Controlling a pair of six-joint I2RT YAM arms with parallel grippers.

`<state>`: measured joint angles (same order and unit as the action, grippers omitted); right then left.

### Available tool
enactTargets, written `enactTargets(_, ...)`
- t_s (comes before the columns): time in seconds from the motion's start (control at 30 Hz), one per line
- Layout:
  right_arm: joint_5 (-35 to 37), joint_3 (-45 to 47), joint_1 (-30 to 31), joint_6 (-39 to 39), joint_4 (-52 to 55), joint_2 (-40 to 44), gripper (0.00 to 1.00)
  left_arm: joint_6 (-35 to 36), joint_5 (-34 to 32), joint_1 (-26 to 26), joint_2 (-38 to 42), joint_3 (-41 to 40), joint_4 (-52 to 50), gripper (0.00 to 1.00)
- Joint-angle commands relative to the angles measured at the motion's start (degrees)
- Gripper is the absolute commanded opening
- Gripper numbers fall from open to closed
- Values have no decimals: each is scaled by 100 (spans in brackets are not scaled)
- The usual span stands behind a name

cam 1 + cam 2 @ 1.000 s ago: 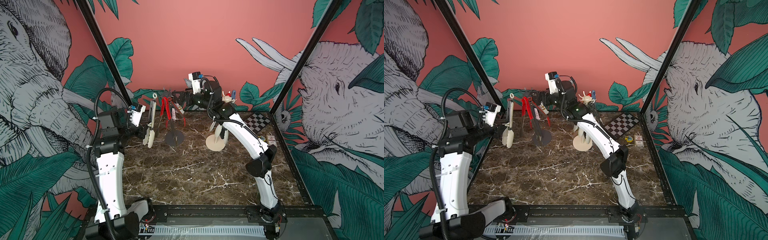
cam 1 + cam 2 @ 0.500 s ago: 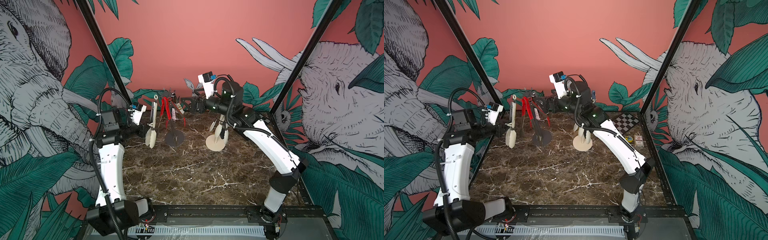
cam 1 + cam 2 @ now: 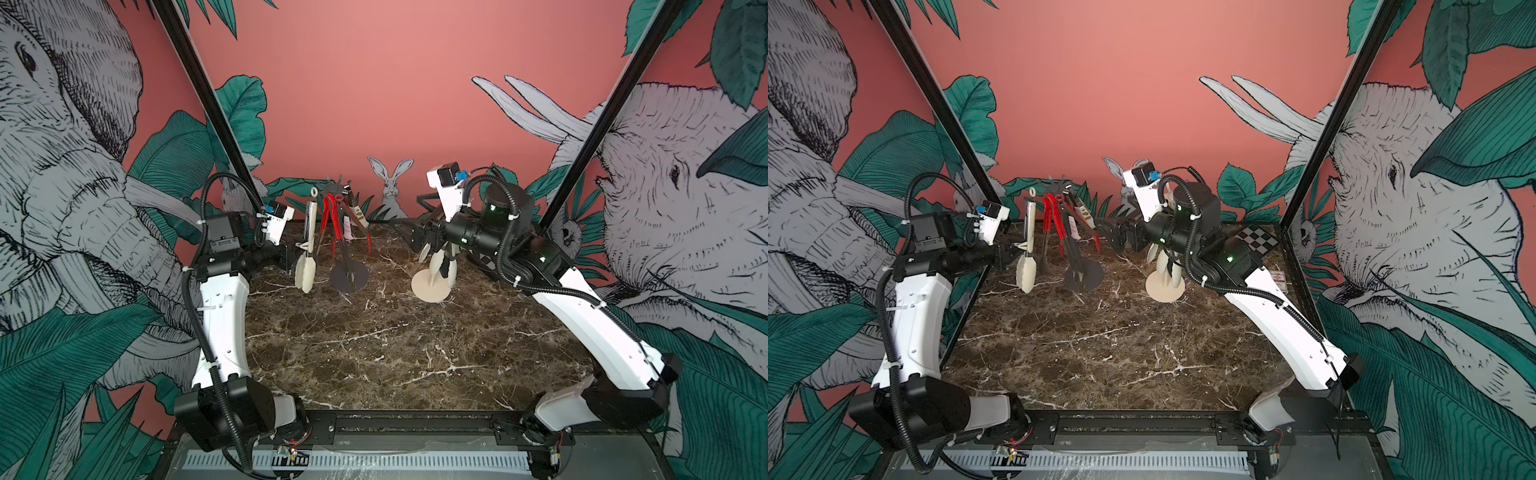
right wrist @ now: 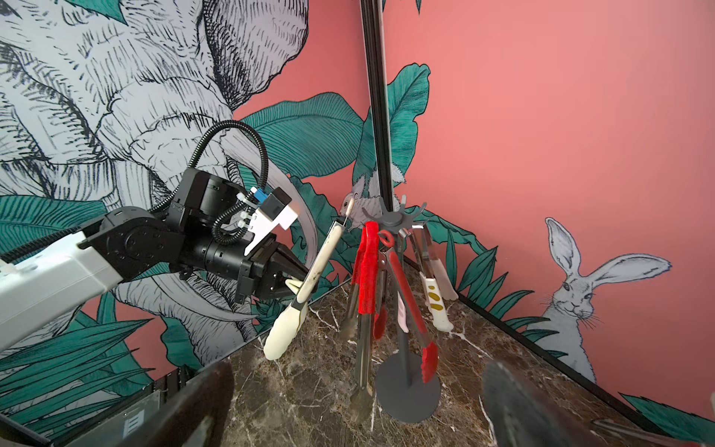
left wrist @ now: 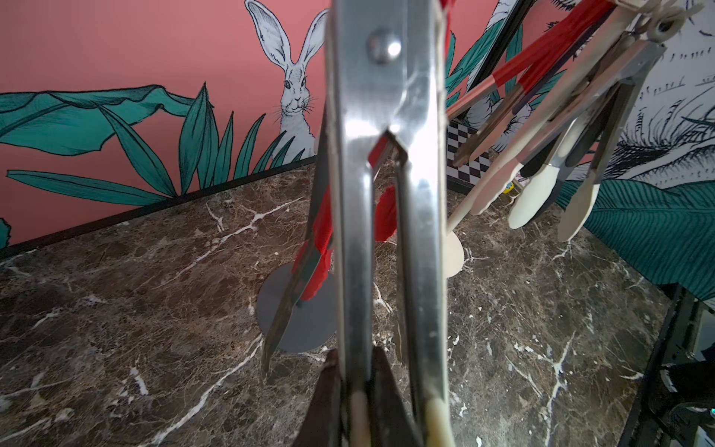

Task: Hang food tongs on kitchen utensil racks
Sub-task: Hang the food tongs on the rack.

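Next, my left gripper lets go of the cream-tipped tongs onto the dark grey rack's outer hook point(image 3: 316, 232), next to the red tongs.
My left gripper point(image 3: 293, 259) point(image 5: 358, 391) is shut on one metal arm of cream-tipped food tongs point(image 3: 306, 245) point(image 4: 321, 271), held upright with the tips down. Their top ring is level with the hook crown of the dark grey utensil rack point(image 4: 392, 220) point(image 3: 349, 276), just beside an outer hook. Red tongs point(image 4: 367, 278) and several others hang from that rack. The cream rack point(image 3: 430, 286) point(image 3: 1165, 286) also holds tongs, partly hidden by my right arm. My right gripper point(image 3: 409, 220) point(image 4: 356, 418) is open and holds nothing, between the two racks.
A checkerboard point(image 3: 1256, 241) lies at the back right corner of the marble table point(image 3: 374, 353). Black frame posts point(image 3: 232, 158) rise at both back corners. The painted walls close in behind both racks.
My right gripper, still open, has drawn back to the right, away from the dark grey rack. My left gripper has carried the cream-tipped tongs slightly closer to that rack.
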<state>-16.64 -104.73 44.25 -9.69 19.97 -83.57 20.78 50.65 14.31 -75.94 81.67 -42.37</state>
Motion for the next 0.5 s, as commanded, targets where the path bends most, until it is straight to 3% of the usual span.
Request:
enactTargets(0.0, 154, 141, 42, 142, -25, 191, 99, 85, 305, 31, -27, 235, 13, 0)
enactTargets(0.47, 318, 442, 40, 151, -14, 473, 99, 49, 554, 35, -310, 357, 42, 0)
